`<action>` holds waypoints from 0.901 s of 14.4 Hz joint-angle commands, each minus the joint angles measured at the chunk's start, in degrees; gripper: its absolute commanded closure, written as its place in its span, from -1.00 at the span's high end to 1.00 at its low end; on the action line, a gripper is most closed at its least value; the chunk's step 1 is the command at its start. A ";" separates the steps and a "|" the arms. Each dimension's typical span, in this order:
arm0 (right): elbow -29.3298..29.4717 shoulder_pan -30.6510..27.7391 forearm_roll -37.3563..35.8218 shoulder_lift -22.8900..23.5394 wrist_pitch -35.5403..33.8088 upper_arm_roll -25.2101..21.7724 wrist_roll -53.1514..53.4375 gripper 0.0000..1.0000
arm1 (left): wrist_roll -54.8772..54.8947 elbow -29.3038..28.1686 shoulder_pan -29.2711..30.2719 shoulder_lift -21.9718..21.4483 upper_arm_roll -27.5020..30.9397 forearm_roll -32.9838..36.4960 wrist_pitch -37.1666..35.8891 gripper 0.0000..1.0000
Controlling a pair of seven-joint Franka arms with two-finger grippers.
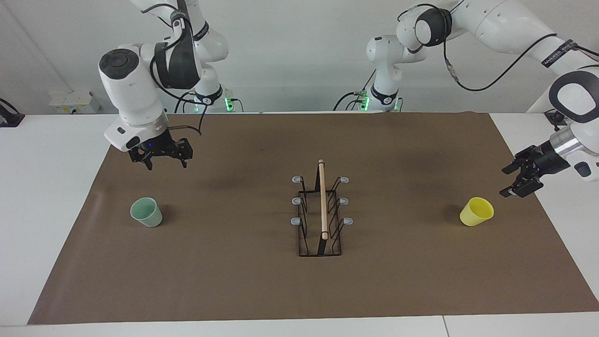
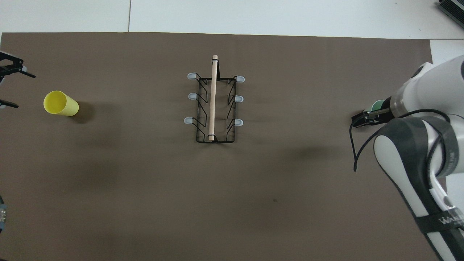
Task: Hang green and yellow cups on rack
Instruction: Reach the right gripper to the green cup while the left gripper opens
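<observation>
The robot's left gripper needs to go to the yellow cup next and close around the cup's body [image 2: 67, 106] from outside, below the cup's rim.
The pale green cup [image 1: 146, 212] stands mouth up on the brown mat toward the right arm's end; in the overhead view only a sliver of the green cup [image 2: 377, 104] shows past the right wrist. My right gripper [image 1: 166, 164] hangs open above it, well clear. The yellow cup [image 1: 476, 211] [image 2: 60, 104] stands toward the left arm's end. My left gripper [image 1: 507, 182] [image 2: 24, 91] is open, well up over the mat's edge just to the side of it, not touching. The black wire rack [image 1: 321, 213] [image 2: 214, 105] with its wooden rod stands mid-mat, prongs bare.
The brown mat [image 1: 243, 281] covers most of the white table [image 1: 42, 187]. A black cable [image 2: 357, 152] loops from the right wrist. A grey object [image 2: 451, 9] lies off the mat at the table's corner farthest from the robots.
</observation>
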 commanded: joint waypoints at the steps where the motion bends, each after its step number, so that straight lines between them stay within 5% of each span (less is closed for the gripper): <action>1: -0.22 1.16 -4.49 1.91 0.92 -0.01 -1.95 1.00 | -4.59 2.96 3.05 3.63 0.78 -4.61 0.45 0.95; 13: -4.61 3.35 -19.17 0.69 -5.84 -0.01 -28.31 1.00 | -16.19 -8.45 9.56 7.86 2.80 -25.33 6.08 1.00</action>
